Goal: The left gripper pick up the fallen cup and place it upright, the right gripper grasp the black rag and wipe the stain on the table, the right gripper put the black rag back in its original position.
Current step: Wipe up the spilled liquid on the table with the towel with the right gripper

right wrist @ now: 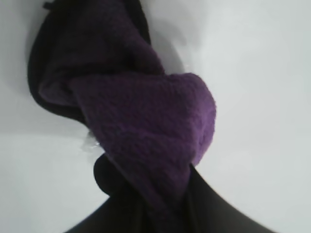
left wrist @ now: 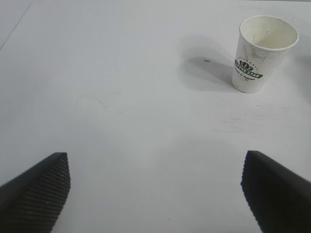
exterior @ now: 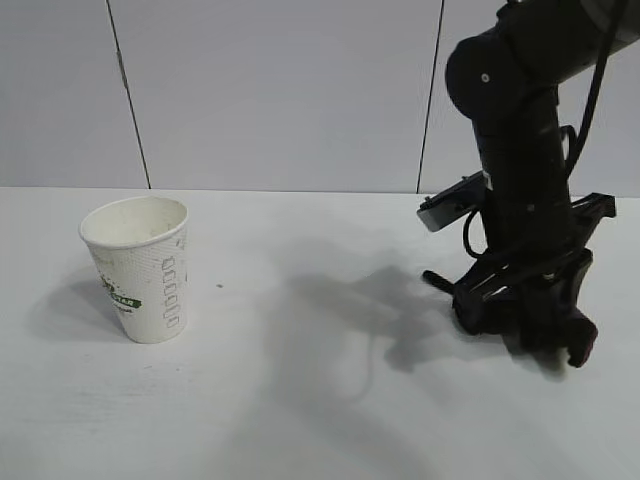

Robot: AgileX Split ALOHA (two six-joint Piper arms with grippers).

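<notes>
The robot's right gripper should release the black rag on the shaded tabletop (exterior: pixel 398 347) next to where it is now, toward the paper cup.
The white paper cup (exterior: pixel 140 268) with its green logo stands upright on the white table (exterior: pixel 300 420) at the left; it also shows in the left wrist view (left wrist: pixel 262 53). My left gripper (left wrist: pixel 155 174) is open and empty, hovering over bare table well back from the cup. My right gripper (exterior: pixel 522 318) points down at the table on the right, shut on the black and purple rag (right wrist: pixel 146 116), which is pressed onto the tabletop. A purple edge of the rag (exterior: pixel 584 338) and its thin tail (exterior: pixel 433 277) stick out. No yellowish-brown stain shows; the rag may be covering it.
A grey panelled wall (exterior: pixel 280 90) with dark seams stands behind the table. The right arm's shadow (exterior: pixel 380 300) falls across the middle of the table. A small wet glint (right wrist: pixel 90 141) lies beside the rag.
</notes>
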